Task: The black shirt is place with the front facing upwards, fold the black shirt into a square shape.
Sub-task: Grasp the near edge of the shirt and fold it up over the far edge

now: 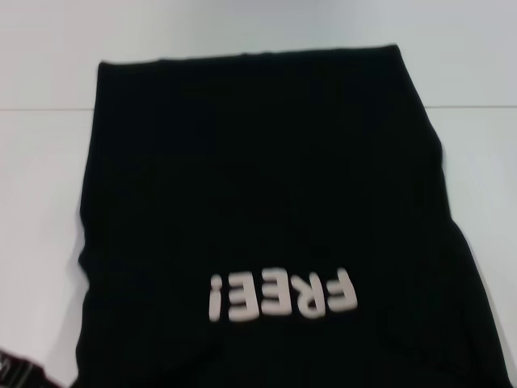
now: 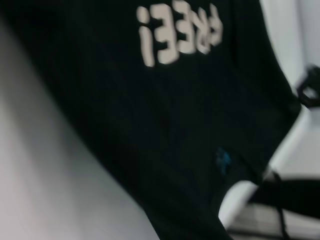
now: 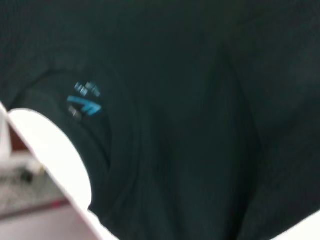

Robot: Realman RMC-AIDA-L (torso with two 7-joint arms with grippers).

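Observation:
Next, my left gripper lets go of the black shirt's shoulder by its exclamation-mark side edge (image 1: 106, 159), short of the shirt's far hem.
The black shirt (image 1: 258, 186) lies on the white table with its near end held up by both my grippers, front up, as a long strip with no sleeves showing. Its white "FREE!" print (image 1: 283, 296) is on the part nearest me, and the hem is at the far end. The left wrist view shows the print (image 2: 177, 35) and the blue neck label (image 2: 222, 161) by the collar. The right wrist view shows the label (image 3: 84, 100) and collar up close. A black part of my left arm (image 1: 16, 372) shows at the near left corner. A black rigid part (image 2: 309, 89), seemingly my right arm, shows past the shirt's edge.
The white table (image 1: 40, 178) shows on both sides of the shirt and beyond its hem. The table's near edge shows by the collar in the right wrist view (image 3: 50, 150). A black bar with a cable (image 2: 295, 195) is beside the collar.

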